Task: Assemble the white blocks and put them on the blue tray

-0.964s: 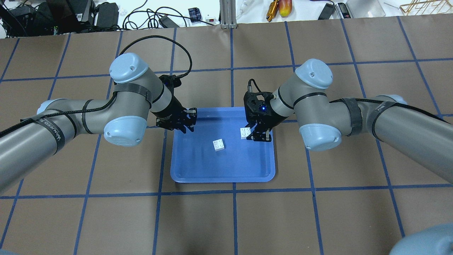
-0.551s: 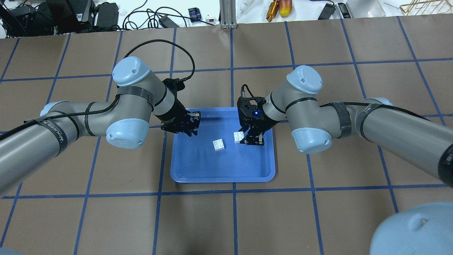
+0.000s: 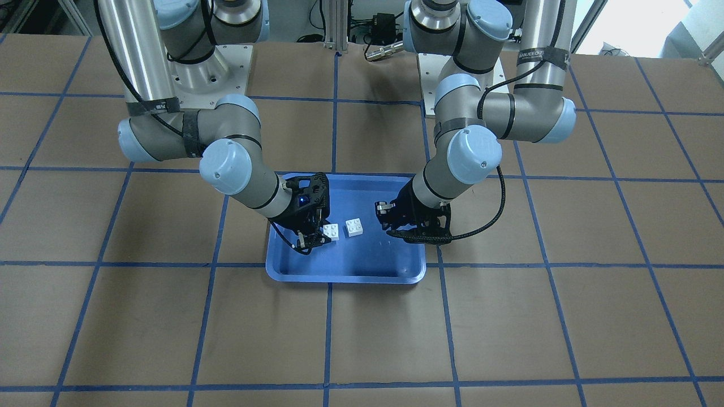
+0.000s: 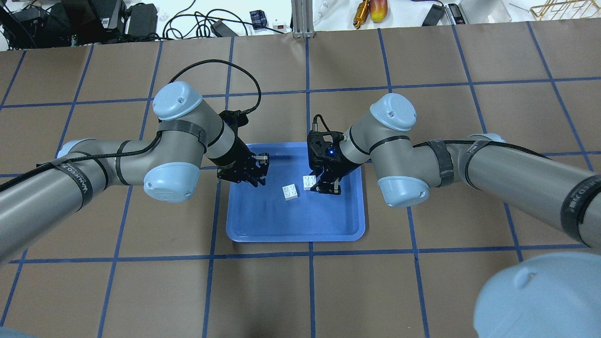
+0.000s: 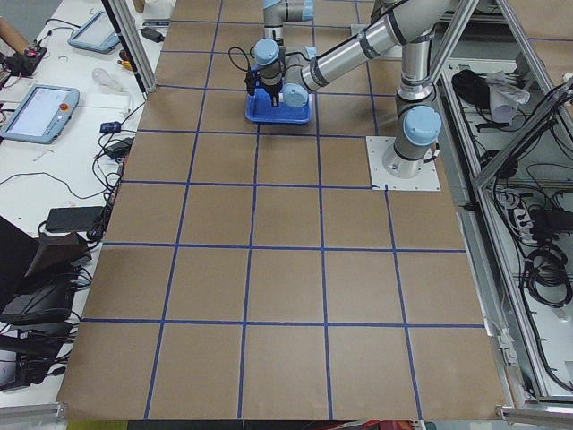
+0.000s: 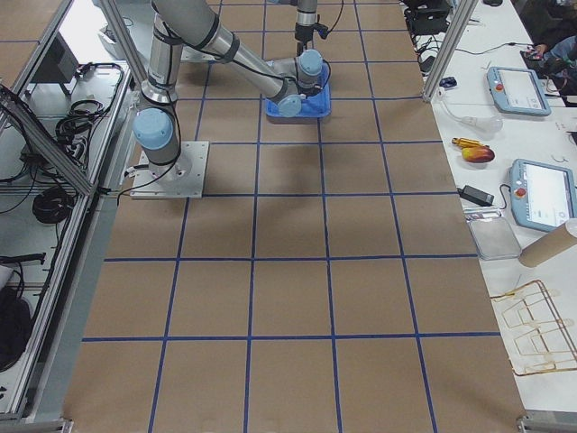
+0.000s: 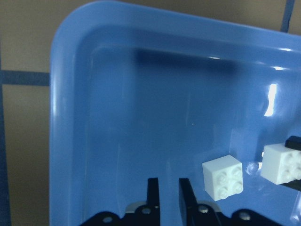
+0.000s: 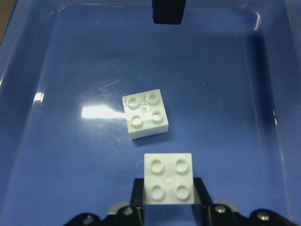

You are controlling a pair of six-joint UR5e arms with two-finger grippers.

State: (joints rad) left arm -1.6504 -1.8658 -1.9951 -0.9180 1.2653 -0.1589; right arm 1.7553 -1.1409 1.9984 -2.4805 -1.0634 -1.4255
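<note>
The held white block will go down from my right gripper on the blue tray [image 3: 340, 228] [image 8: 154, 155] against the loose white block.
The blue tray [image 4: 281, 223] lies at the table's middle and also shows in the front view [image 3: 350, 271]. One white block [image 4: 290, 192] lies studs up on the tray floor [image 8: 145, 113]. My right gripper [image 4: 317, 185] is shut on the other white block [image 4: 309, 182], holding it studs up just above the tray and right beside the loose block [image 8: 168, 181]. My left gripper [image 4: 257, 176] hangs over the tray's back left part, part open and empty. The loose block [image 7: 223, 176] sits to its right.
The brown table carries a blue tape grid [image 4: 310, 253]. Cables and devices [image 4: 211, 23] lie along the far edge. The tray's raised rim [image 7: 66, 117] is close to my left gripper. The left gripper's fingertip [image 8: 168, 12] shows across the tray in the right wrist view.
My right gripper has carried its white block leftward, up close to the loose block. My left gripper has moved right, further over the tray. The loose block has not moved.
</note>
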